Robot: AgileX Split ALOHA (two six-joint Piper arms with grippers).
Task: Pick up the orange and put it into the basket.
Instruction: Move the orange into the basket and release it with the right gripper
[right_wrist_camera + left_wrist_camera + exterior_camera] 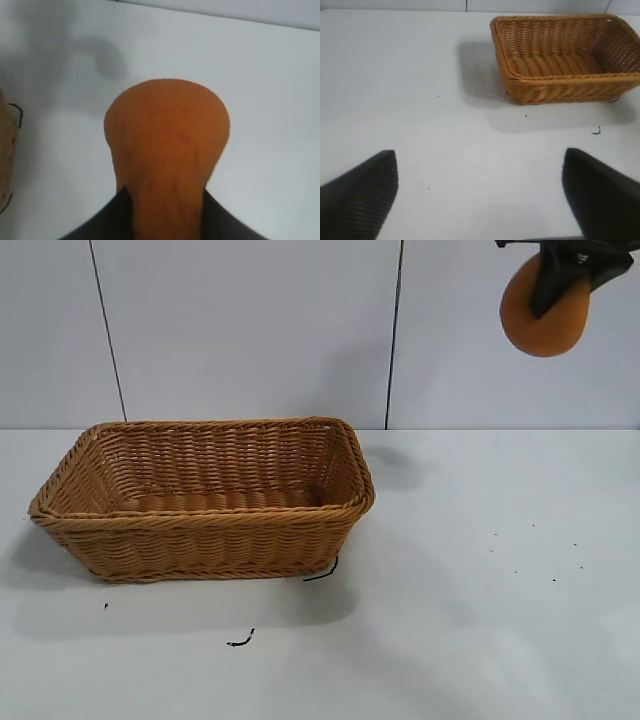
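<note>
Next, I release the orange, now held high above the table, from my right gripper near the middle of the tan wicker basket's bottom (221, 490).
My right gripper (550, 295) is shut on the orange (545, 325) and holds it high above the table at the exterior view's top right, to the right of the basket (205, 498). In the right wrist view the orange (167, 145) hangs between the black fingers (107, 220), broad end toward the table. The tan wicker basket holds nothing and stands left of centre. It also shows in the left wrist view (565, 80), far from my left gripper (480, 185), which is open with nothing between its fingers.
The white table (480, 620) runs to the right and front of the basket. A small dark scrap (240, 640) lies in front of the basket. A loose dark strand (322, 572) sticks out at the basket's front right corner. A pale wall stands behind.
</note>
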